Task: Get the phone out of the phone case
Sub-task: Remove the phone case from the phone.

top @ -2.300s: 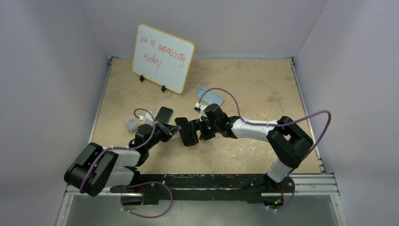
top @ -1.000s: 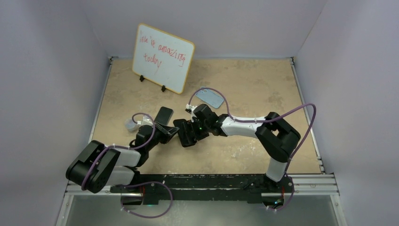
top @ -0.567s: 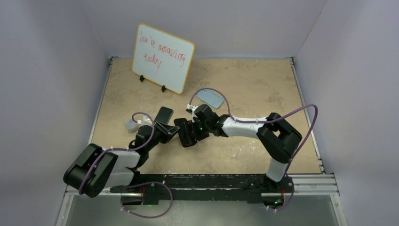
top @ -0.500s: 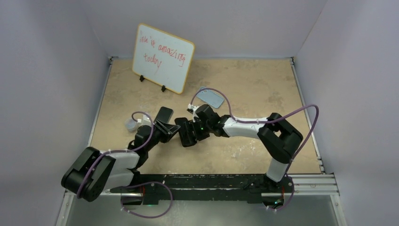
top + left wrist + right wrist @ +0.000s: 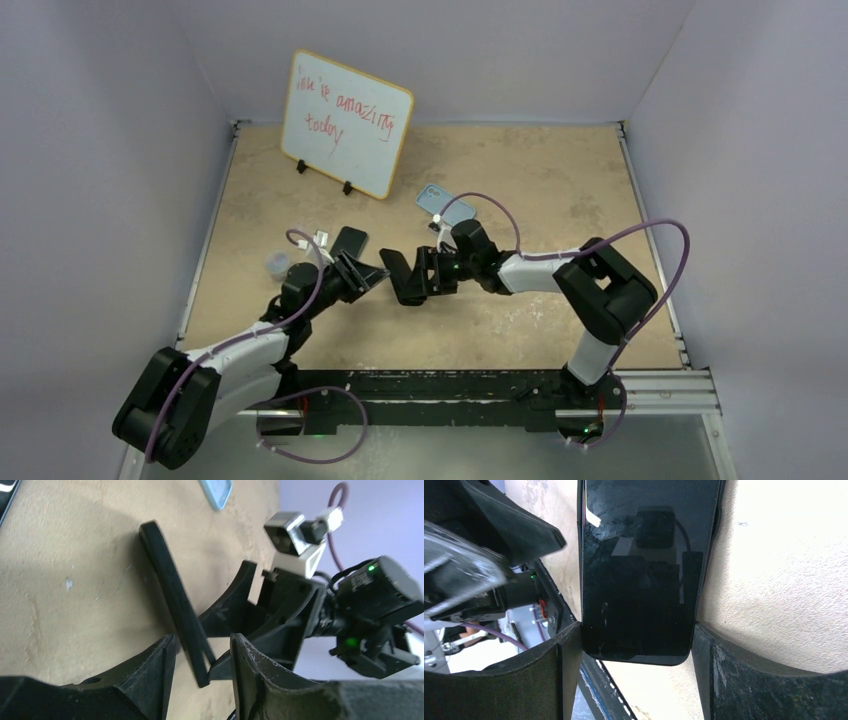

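Observation:
The far end of the phone sits in the phone case, so my left gripper will pinch just the phone case's side (image 5: 190, 635) while my right gripper pulls the phone out.
My right gripper (image 5: 418, 276) is shut on a black phone (image 5: 402, 280), held edge-up just above the table. In the right wrist view the glossy screen (image 5: 639, 570) fills the gap and both fingers (image 5: 566, 655) press its long sides; a thin dark case rim shows along its right side. My left gripper (image 5: 370, 275) is open, just left of the phone. In the left wrist view the phone (image 5: 170, 590) stands edge-on, its near end in the gap between my spread fingers (image 5: 160, 665), touching neither.
A second flat black item (image 5: 350, 241) lies on the table behind the left gripper. A light-blue case (image 5: 445, 205) lies behind the right wrist and shows in the left wrist view (image 5: 217, 490). A small clear cup (image 5: 275, 266) stands left. A whiteboard (image 5: 345, 120) stands at the back.
The right gripper has pulled the phone to the right. The left arm has stretched out after it, and its gripper has moved right and is opening.

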You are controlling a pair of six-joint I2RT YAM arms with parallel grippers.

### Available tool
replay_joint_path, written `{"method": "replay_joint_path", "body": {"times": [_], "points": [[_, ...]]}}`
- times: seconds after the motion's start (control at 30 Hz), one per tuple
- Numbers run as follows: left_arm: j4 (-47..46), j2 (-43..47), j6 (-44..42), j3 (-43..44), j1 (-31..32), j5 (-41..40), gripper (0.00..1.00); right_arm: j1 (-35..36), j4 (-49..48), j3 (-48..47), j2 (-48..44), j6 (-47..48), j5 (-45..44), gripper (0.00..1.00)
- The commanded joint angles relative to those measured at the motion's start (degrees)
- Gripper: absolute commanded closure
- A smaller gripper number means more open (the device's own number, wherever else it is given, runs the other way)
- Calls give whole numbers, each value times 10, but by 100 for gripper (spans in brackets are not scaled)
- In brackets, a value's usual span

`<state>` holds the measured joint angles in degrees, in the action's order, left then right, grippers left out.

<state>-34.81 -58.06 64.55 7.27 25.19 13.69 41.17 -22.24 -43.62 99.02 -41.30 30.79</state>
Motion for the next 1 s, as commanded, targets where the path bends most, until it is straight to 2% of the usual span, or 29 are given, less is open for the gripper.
{"method": "replay_joint_path", "body": {"times": [0.0, 0.33, 0.6, 0.97], "points": [[38, -5, -39, 5, 3, 43, 55, -10, -60, 11, -2, -48, 25, 97], [3, -45, -35, 7, 5, 59, 55, -11, -67, 12, 6, -49, 29, 97], [-81, -118, -9, 16, 21, 73, 55, -10, -62, 10, 9, -41, 30, 98], [-76, -111, -4, 15, 28, 61, 56, -11, -57, 7, 12, -35, 32, 97]]}}
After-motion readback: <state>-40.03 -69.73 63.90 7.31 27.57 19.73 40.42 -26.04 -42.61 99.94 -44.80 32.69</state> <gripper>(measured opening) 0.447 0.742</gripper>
